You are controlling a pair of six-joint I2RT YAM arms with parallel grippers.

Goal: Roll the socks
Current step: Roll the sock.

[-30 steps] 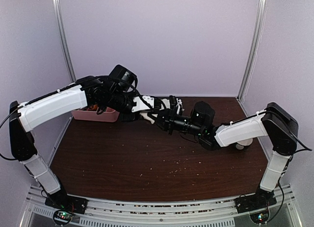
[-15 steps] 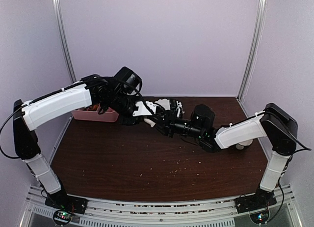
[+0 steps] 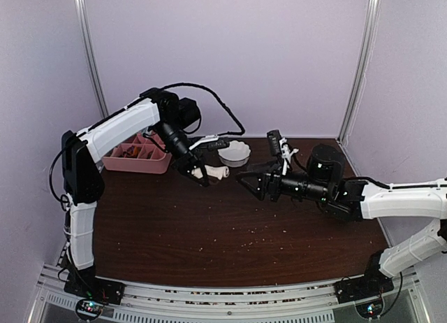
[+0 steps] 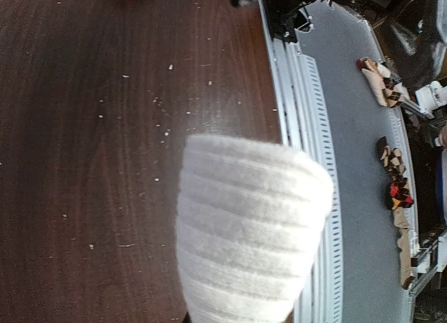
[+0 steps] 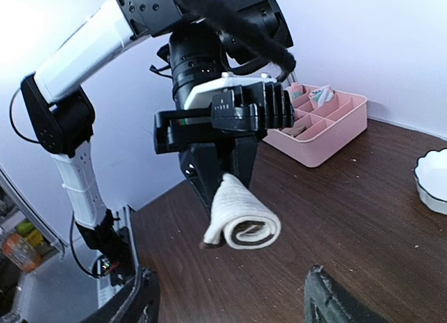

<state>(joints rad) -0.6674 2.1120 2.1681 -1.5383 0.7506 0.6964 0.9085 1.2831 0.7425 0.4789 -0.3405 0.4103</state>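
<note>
I can see the roll sticking out crosswise from my left gripper, so I need to take its free spiral end [image 5: 251,231] with my right gripper and let my left gripper regrip before the pink tray.
The socks [image 3: 214,173] are a tight roll, cream ribbed fabric outside with a dark layer spiralling inside. My left gripper [image 3: 198,173] is shut on one end of the roll and holds it just above the brown table. From the right wrist the roll [image 5: 242,219] hangs below the left gripper [image 5: 225,183]. In the left wrist view the roll [image 4: 246,246] fills the lower middle and hides the fingers. My right gripper [image 3: 253,184] stands open a short way right of the roll, its fingertips [image 5: 143,295] wide apart and touching nothing.
A white scalloped bowl [image 3: 234,154] sits behind the roll. A pink divided tray [image 3: 136,157] stands at the back left. Crumbs dot the table [image 3: 209,232]. Patterned fabric pieces [image 4: 395,190] lie on the grey floor beyond the table's rail.
My right gripper has opened, let go of the roll and drawn back to the right. The left gripper has closed on the roll and now holds it alone, its arm still reaching over the table.
</note>
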